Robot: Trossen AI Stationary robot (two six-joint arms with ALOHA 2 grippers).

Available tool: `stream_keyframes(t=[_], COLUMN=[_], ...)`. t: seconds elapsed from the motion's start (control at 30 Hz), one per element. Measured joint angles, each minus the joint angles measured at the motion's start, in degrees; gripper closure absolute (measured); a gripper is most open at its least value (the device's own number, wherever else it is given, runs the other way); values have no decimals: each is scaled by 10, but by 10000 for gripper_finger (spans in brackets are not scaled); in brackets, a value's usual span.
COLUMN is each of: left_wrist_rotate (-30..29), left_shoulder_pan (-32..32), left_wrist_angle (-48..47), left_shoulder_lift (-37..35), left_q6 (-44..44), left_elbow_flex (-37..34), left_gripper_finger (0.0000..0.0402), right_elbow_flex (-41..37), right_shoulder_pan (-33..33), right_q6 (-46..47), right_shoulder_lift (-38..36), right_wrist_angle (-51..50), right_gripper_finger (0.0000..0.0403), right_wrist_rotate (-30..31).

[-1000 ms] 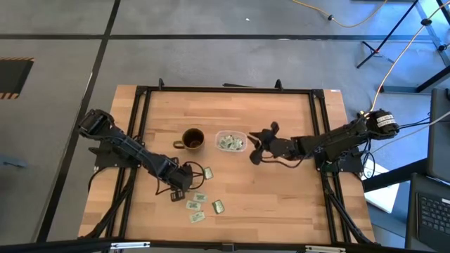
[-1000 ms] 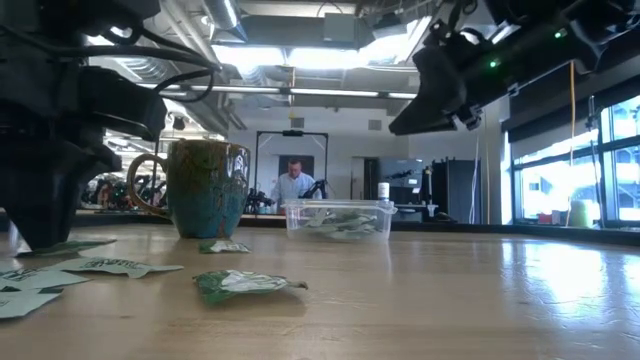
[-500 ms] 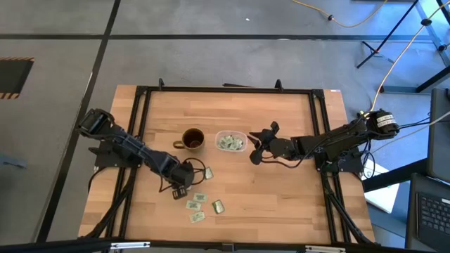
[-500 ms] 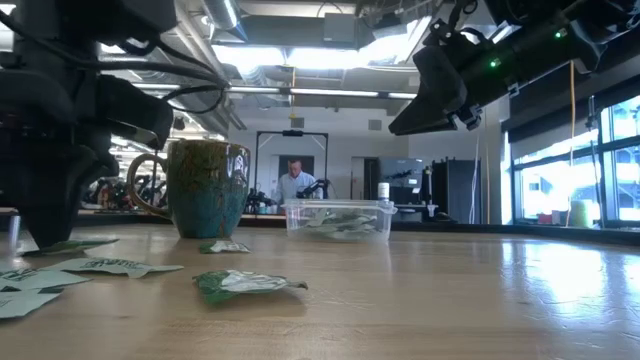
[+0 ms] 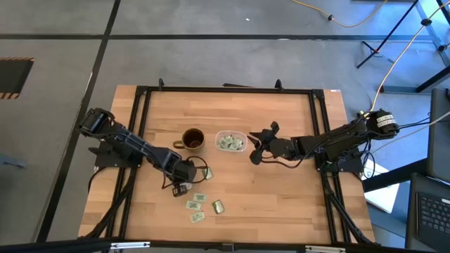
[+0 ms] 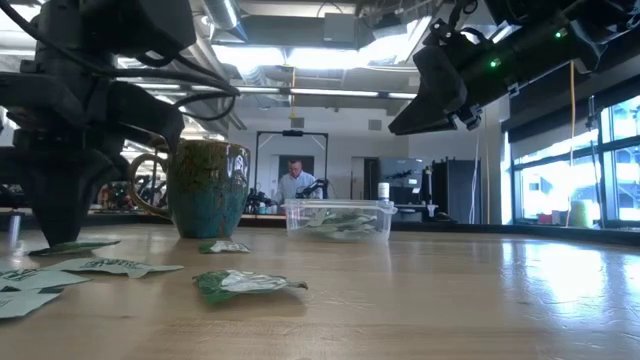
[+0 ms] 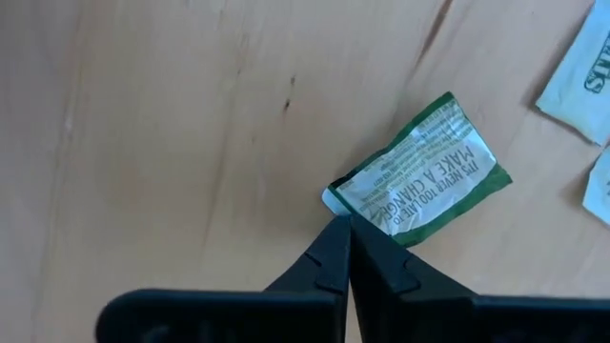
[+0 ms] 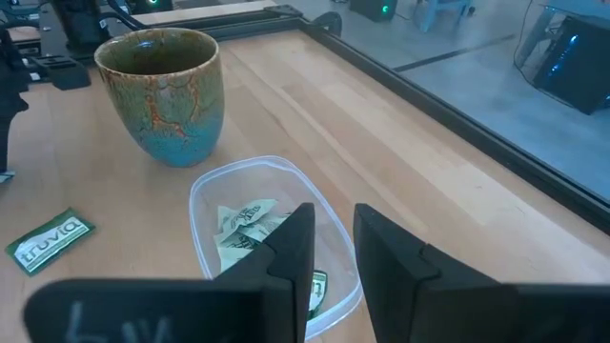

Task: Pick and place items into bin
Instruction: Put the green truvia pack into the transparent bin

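My left gripper's closed fingertips meet the slanted packet at one corner. I will open them, turn in line with the packet and pinch its near end (image 7: 386, 227).
My left gripper (image 5: 181, 190) (image 7: 345, 224) stands on the near left part of the table, pointing down, shut on a green-and-white packet (image 7: 424, 176). More loose packets lie flat on the wood near it (image 5: 192, 204) (image 5: 218, 206) (image 6: 245, 284). The clear bin (image 5: 219, 133) (image 8: 205, 186) rests on its base at mid-table with several packets inside. My right gripper (image 5: 253, 149) (image 8: 334, 214) hovers just right of the bin, above it, open by a narrow gap and holding nothing. My left gripper pinches one corner of the packet (image 7: 335, 198) between its two fingertips, coming from above and pointing down. The rest of the packet spreads flat away from the fingers. Whether it is off the table, I cannot tell.
A brown and blue mug (image 5: 193, 138) (image 8: 160, 90) stands just left of the bin. One packet (image 5: 207, 172) (image 8: 50, 238) lies between the mug and the near group. A black frame (image 5: 320, 126) borders the table. Bare wood stretches across the right half.
My left gripper has shifted a little toward the table's right and far edges, staying low over the packets. The right arm has kept still.
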Motion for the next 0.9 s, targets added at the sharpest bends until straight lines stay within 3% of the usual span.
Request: stream_keyframes(t=[0.6, 0.9], left_wrist_rotate=[-6, -47], left_shoulder_pan=[0, 2], left_wrist_angle=[1, -2], left_shoulder_lift=[0, -5], left_q6=[19, 49], left_elbow_flex=[2, 10], left_gripper_finger=[400, 383], right_elbow_flex=[0, 0], right_shoulder_pan=[0, 0], right_q6=[0, 0], right_shoulder_lift=[0, 0], right_wrist_angle=[0, 0], right_gripper_finger=[322, 322], right_wrist_rotate=[0, 0])
